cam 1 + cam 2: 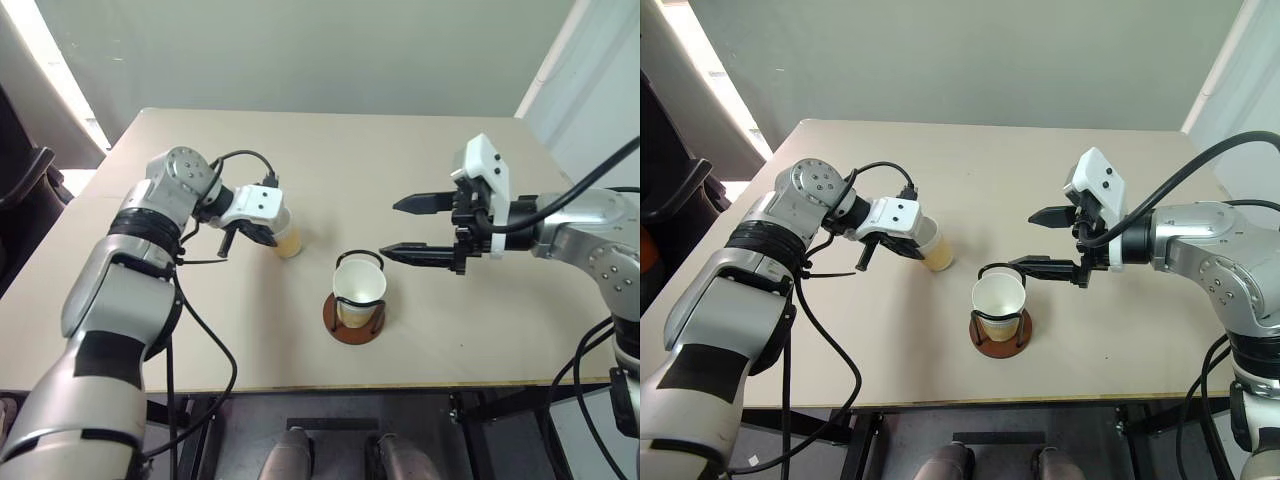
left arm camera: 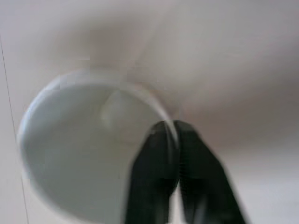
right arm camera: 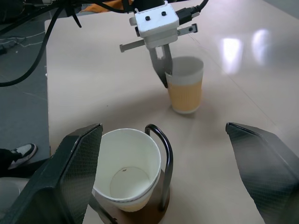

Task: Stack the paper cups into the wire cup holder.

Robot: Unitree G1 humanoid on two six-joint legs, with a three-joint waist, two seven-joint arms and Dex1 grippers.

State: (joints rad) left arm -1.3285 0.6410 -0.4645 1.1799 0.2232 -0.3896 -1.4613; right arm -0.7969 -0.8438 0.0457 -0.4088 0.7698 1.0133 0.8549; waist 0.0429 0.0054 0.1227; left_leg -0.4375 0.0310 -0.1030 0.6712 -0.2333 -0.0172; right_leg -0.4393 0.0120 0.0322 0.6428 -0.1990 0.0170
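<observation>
Next, I release the paper cup from my left gripper inside the other paper cup [image 1: 358,283] that sits in the wire cup holder.
One paper cup [image 1: 289,239] stands upright on the table left of centre, tan outside and white at the rim. My left gripper [image 1: 270,233] is shut on its rim, one finger inside the cup and one outside, as the left wrist view shows [image 2: 174,135]. A second paper cup [image 1: 360,284] sits in the wire cup holder [image 1: 352,328], whose reddish-brown base rests near the table's front edge. My right gripper [image 1: 390,231] hangs open just right of and above the holder, its fingers [image 3: 74,172] spread wide, with nothing between them.
The beige table [image 1: 330,150] stretches bare behind the cups to a grey wall. Its front edge runs just below the holder. Black cables [image 1: 205,330] trail from my left arm over the table's front left part.
</observation>
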